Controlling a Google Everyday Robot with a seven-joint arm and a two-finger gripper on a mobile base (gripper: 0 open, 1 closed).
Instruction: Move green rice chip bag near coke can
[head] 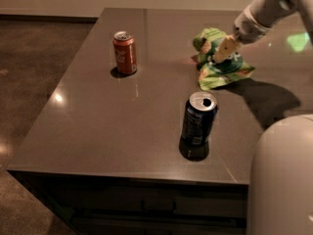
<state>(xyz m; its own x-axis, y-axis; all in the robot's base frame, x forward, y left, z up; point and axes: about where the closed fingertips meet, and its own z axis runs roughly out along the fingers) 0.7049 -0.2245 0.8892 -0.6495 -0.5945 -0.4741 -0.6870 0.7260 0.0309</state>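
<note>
Next, my gripper releases the green rice chip bag on the bare table (170, 60), setting it free at a spot that is close beside the coke can.
The green rice chip bag (221, 68) is a crumpled light green bag at the back right of the table. My gripper (223, 51) reaches in from the upper right and is shut on the bag's top. The bag's lower edge hangs at or just above the table. The coke can (124, 53), red-orange with a silver top, stands upright at the back left, well apart from the bag.
A dark blue can (198, 126) with an open silver top stands upright near the front middle of the grey table (98, 126). The robot's white body (281, 180) fills the lower right corner. Floor lies to the left of the table.
</note>
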